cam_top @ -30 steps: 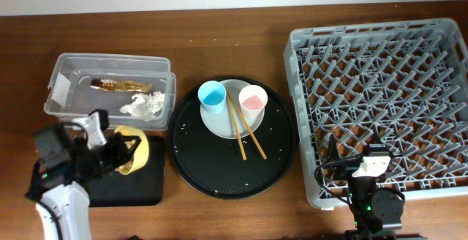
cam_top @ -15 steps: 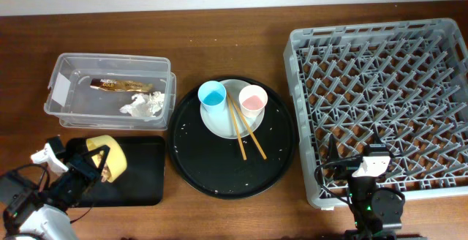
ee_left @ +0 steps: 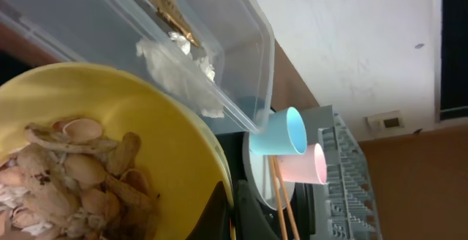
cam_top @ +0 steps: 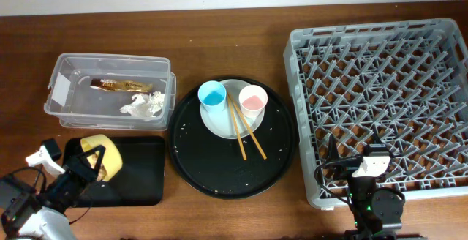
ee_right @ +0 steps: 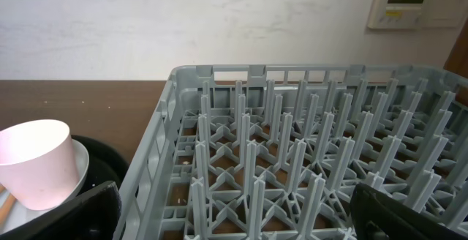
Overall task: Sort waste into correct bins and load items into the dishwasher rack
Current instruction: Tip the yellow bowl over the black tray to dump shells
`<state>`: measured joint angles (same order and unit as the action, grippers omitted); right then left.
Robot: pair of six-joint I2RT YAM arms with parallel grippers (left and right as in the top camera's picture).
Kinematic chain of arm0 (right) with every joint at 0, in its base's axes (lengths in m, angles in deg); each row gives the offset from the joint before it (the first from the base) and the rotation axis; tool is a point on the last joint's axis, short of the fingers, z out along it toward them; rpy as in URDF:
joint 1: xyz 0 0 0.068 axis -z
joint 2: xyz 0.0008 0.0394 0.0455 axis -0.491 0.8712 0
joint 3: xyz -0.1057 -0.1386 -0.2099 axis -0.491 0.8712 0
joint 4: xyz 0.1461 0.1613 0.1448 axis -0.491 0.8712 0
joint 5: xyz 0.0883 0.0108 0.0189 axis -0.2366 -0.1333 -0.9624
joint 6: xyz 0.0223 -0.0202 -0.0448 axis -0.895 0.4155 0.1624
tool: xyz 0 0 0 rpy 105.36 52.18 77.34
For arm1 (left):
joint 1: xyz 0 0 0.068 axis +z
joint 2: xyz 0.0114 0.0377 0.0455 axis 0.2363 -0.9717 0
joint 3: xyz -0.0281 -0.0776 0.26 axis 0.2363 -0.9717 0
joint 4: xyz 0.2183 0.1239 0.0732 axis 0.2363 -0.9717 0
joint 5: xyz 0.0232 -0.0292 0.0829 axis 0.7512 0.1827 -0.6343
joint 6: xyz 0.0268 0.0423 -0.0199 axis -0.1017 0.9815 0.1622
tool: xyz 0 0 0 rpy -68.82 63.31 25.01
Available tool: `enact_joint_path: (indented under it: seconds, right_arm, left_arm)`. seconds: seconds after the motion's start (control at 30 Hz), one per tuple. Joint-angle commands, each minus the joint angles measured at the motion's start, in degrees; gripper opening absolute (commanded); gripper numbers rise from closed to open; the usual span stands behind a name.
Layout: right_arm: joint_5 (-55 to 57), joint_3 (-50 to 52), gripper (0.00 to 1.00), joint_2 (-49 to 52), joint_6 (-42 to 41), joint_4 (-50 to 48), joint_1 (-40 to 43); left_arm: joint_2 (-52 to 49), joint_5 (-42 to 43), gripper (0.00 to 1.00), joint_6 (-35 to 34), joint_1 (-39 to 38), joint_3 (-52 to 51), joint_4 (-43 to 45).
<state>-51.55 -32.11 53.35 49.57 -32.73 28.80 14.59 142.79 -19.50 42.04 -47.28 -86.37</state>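
Observation:
The yellow bowl will go down from my left gripper onto the round black tray [cam_top: 223, 167] near the tips of the chopsticks.
My left gripper [cam_top: 89, 168] is shut on the rim of the yellow bowl [cam_top: 100, 156], which is tilted over the left end of the small black tray [cam_top: 135, 173]. In the left wrist view the jaws [ee_left: 229, 212] pinch the bowl [ee_left: 157, 141], which holds brown crumbly food scraps [ee_left: 69, 174]. The clear tub [cam_top: 73, 75] holds the brown-and-gold wrapper [cam_top: 119, 85] and the white tissue [cam_top: 144, 105]. The blue cup [cam_top: 213, 95], pink cup [cam_top: 252, 99] and chopsticks [cam_top: 246, 132] sit on the pale plate [cam_top: 219, 123]. My right gripper [ee_right: 238, 222] is open and empty at the front edge of the grey rack [cam_top: 380, 101].
The plate rests in a large round black tray [cam_top: 219, 170] between the tub and the rack, with crumbs scattered on it. The rack [ee_right: 292, 159] fills the right wrist view, with the pink cup [ee_right: 36, 168] at its left.
My left arm has drawn back left and toward the front edge with the yellow bowl, which has moved from the tray's middle to its left end. The right arm has not moved.

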Motion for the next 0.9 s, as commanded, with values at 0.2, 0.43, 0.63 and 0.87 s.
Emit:
enact_joint_path:
  seconds: [0.2, 0.43, 0.63, 0.87]
  right_arm:
    - [0.90, 0.42, 0.98, -0.37, -0.33, 0.20, 0.24]
    - [0.90, 0.42, 0.98, -0.37, -0.33, 0.20, 0.24]
    - [0.90, 0.42, 0.99, -0.37, -0.33, 0.20, 0.24]
    - [0.92, 0.42, 0.98, -0.37, -0.33, 0.20, 0.24]
  left_arm:
    - [-4.55, 11.41, 0.00, -4.31, 2.62, -0.83, 2.38]
    - [-13.79, 18.32, 0.00, -2.10, 2.60, -1.14, 0.52]
    - [-13.77, 22.34, 0.01, -2.10, 2.60, -1.14, 0.46]
    - [-13.79, 22.99, 0.00, -4.28, 2.71, -1.14, 1.95]
